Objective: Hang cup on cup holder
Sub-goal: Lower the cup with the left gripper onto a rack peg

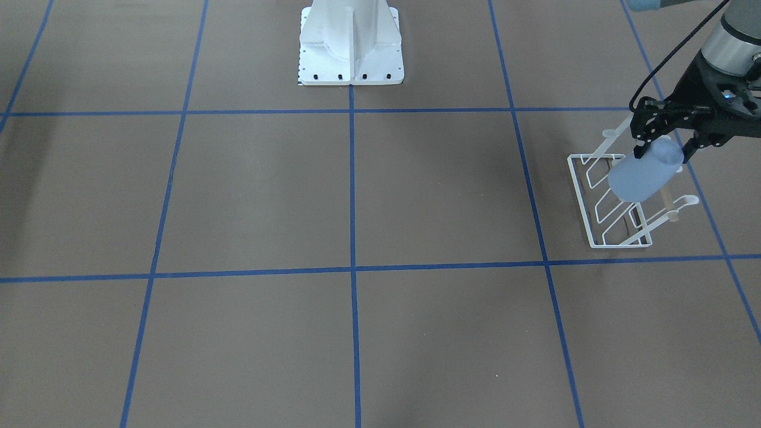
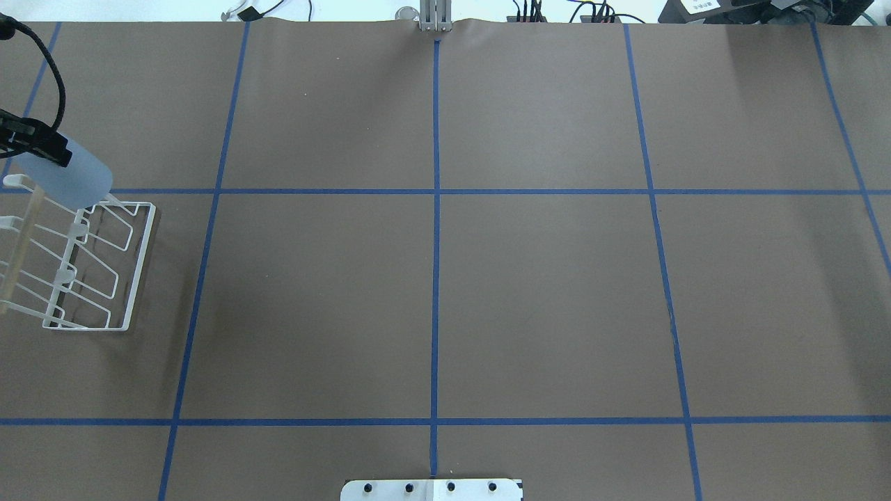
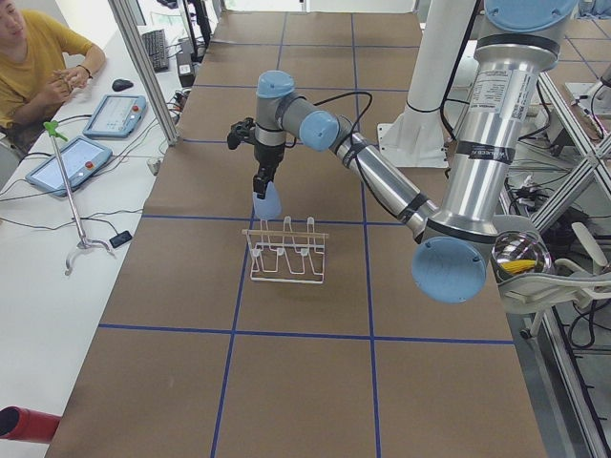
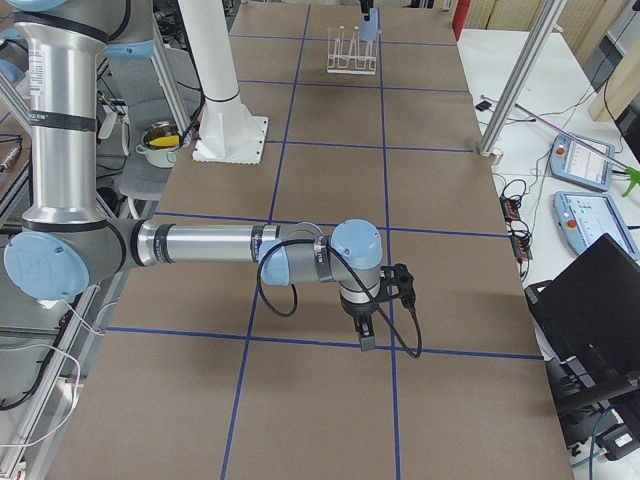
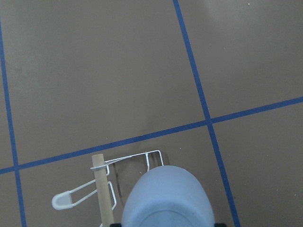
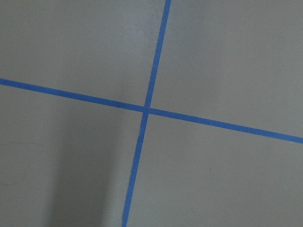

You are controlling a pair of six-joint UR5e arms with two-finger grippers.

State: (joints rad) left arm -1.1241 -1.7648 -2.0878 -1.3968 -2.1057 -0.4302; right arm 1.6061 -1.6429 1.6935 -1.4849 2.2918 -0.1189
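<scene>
The robot's left gripper should release the pale blue-grey cup low on the pegs of the white wire cup holder (image 1: 616, 211).
The pale blue-grey cup (image 1: 642, 173) is tilted with its wide rim down, and my left gripper (image 1: 660, 150) is shut on its narrow base end. It hangs just over the end prongs of the white wire cup holder (image 1: 579, 196). I cannot tell whether it touches a prong. In the overhead view the cup (image 2: 69, 177) is at the far end of the holder (image 2: 136, 278), under the gripper (image 2: 35, 146). The left wrist view shows the cup (image 5: 165, 198) beside the wooden rod (image 5: 102, 189). My right gripper (image 4: 365, 335) hovers high over bare table, far from the holder; I cannot tell if it is open.
The white robot pedestal (image 1: 351, 53) stands at the table's middle edge. Blue tape lines (image 2: 435, 278) cross the brown table. An operator (image 3: 38, 57) sits beyond the table's far side with tablets (image 3: 72, 157) on a side bench.
</scene>
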